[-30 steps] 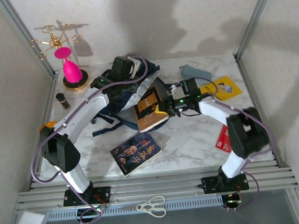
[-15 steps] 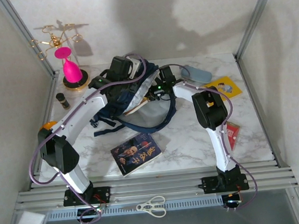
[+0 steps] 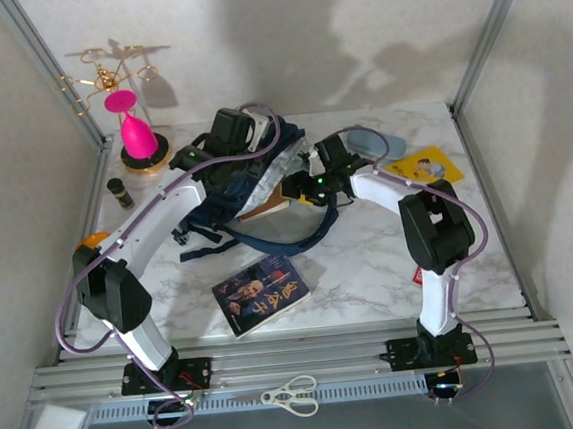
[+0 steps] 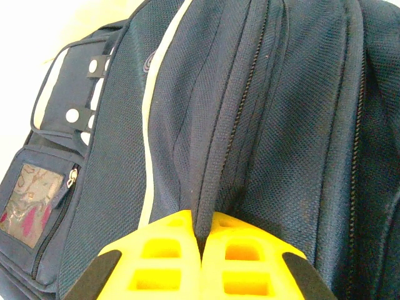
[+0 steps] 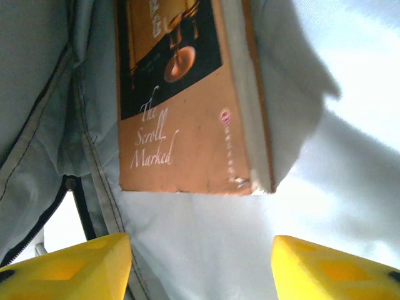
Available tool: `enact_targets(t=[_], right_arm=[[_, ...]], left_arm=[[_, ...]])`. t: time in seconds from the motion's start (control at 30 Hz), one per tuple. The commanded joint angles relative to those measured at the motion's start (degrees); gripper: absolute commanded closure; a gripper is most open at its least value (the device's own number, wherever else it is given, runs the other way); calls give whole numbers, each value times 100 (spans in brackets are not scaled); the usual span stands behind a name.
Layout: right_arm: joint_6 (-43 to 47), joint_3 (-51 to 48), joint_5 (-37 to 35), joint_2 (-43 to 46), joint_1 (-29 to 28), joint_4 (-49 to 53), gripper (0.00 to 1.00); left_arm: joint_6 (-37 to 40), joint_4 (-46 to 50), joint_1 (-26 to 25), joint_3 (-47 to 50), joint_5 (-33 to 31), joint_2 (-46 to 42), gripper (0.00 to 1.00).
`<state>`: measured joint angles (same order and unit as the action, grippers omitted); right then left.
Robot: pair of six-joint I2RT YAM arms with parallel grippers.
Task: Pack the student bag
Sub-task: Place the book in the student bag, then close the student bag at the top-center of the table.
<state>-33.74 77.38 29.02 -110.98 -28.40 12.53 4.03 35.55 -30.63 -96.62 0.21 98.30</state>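
The robot's left gripper needs to release the fold of navy fabric over the light grey lining of the bag's opening (image 3: 272,186).
The student bag (image 3: 268,231) is a navy-blue backpack lying at the table's middle, its mouth held open and its light grey lining showing. My left gripper (image 3: 244,158) is at the bag's top, shut on a fold of navy fabric (image 4: 209,206) beside the zip; its yellow fingers (image 4: 165,250) are pressed together. My right gripper (image 3: 296,186) is at the bag's mouth and stands open (image 5: 200,275), empty. Just ahead of it a brown book (image 5: 181,94) lettered "The Scroll Marked" lies inside on the lining (image 5: 206,231); its edge (image 3: 266,209) peeks out of the opening.
A blue-covered book (image 3: 261,294) lies on the marble near the front. A yellow booklet (image 3: 425,167) and a grey-blue case (image 3: 373,143) are at the back right, a red item (image 3: 419,276) by the right arm. A pink ornament (image 3: 137,135) and small dark bottle (image 3: 120,193) stand left.
A second ago my right gripper held the brown book outside the bag. It carried the book into the opening, let go, and now stands open just behind it. The left arm has not moved.
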Motion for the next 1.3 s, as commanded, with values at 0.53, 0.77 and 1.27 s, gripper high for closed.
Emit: enact_targets(t=[0.53, 0.77, 1.27], right_arm=[[-533, 794, -946, -1249, -167, -1960, 84], [-391, -920, -250, 186, -95, -2027, 78], [76, -2768, -1294, 3461, 332, 807, 62]], left_arm=[[-139, -382, -4, -292, 116, -60, 100], [-460, -586, -4, 28, 23, 24, 100], [-2355, -1799, -150, 2027, 1193, -157, 57]])
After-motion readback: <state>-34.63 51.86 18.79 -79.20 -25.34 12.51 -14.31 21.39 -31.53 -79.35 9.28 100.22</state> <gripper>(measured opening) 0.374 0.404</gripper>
